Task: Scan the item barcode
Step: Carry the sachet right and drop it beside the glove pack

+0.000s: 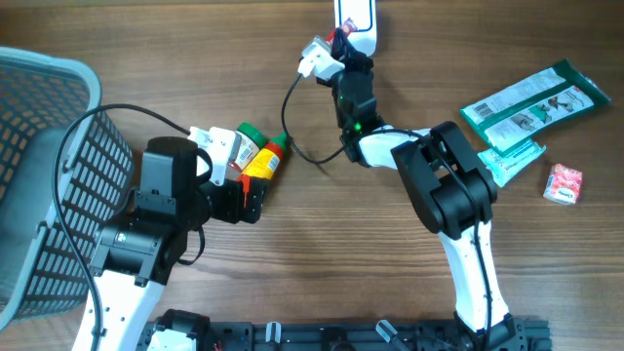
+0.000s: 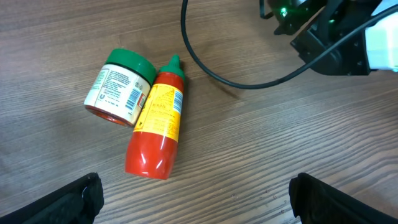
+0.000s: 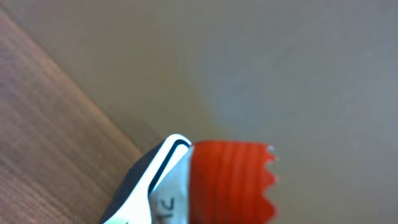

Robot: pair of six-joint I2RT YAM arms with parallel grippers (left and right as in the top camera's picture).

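Next, the right gripper releases the red item across the middle of the large green packet [image 1: 542,107].
A red squeeze bottle [image 1: 264,162] [image 2: 157,127] with a yellow label and green tip lies on the wood table. It touches a green-lidded jar [image 1: 244,142] [image 2: 119,87] lying on its side. My left gripper [image 1: 244,203] [image 2: 196,202] is open just short of the bottle's base, with nothing between its fingers [image 2: 68,202]. My right gripper [image 1: 349,44] reaches to the table's far edge and is shut on a red sachet by a white barcode scanner [image 1: 353,14] [image 3: 158,186]. In the right wrist view the sachet's blurred red ribbed part [image 3: 230,183] sits beside the scanner.
A black cable [image 1: 292,117] [image 2: 236,81] loops above the table between the arms. A grey mesh basket [image 1: 39,175] stands at the left edge. Green packets [image 1: 531,102] and a small red packet [image 1: 564,183] lie at the right.
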